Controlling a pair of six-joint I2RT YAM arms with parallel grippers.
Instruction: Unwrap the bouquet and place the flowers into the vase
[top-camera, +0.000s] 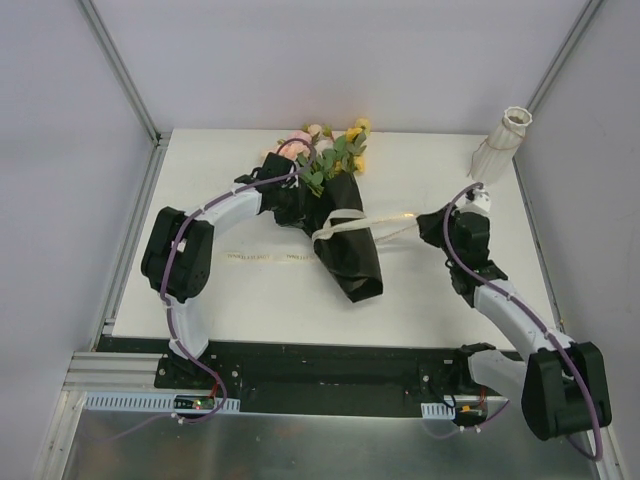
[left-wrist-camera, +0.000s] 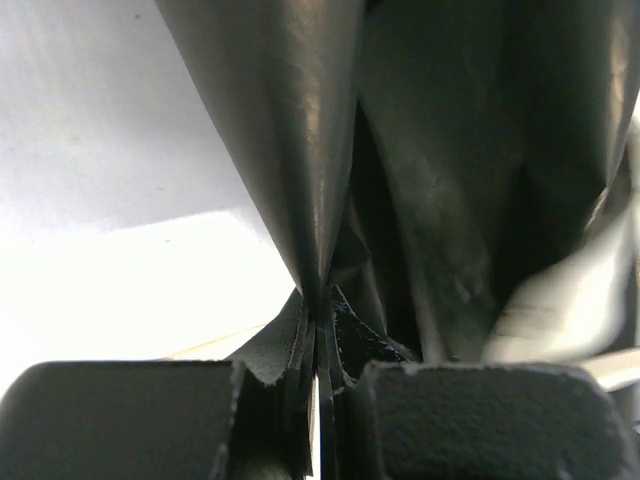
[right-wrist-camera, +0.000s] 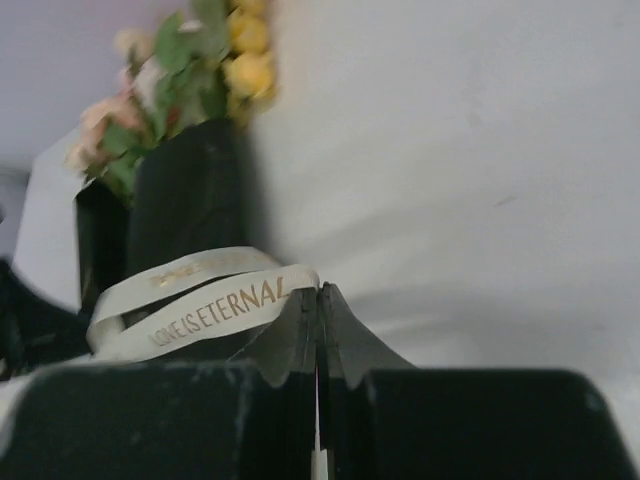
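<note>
The cream ribbon is pulled tight with its loop around the wrap, so the robot's right gripper needs to ease back and take the ribbon at its crossing (top-camera: 323, 233).
The bouquet (top-camera: 345, 250) lies mid-table in its black sheet, heads pointing to the far edge. Its flowers (top-camera: 335, 150) show pink, peach and yellow heads among green leaves, also seen in the right wrist view (right-wrist-camera: 245, 60). My left gripper (top-camera: 285, 187) is at the wrap's left edge, shut on a fold of the black sheet (left-wrist-camera: 280, 130). My right gripper (top-camera: 425, 228) stands right of the bouquet, shut on the end of the cream ribbon (right-wrist-camera: 200, 315). The ribbon (top-camera: 350, 222) loops around the wrap and stretches taut to it. The white ribbed vase (top-camera: 503, 143) stands at the far right corner.
A loose cream strip (top-camera: 265, 258) lies flat on the white table (top-camera: 420, 290), left of the bouquet's lower end. Grey walls and metal rails close in the table on the left, right and far sides. The vase is just beyond my right wrist.
</note>
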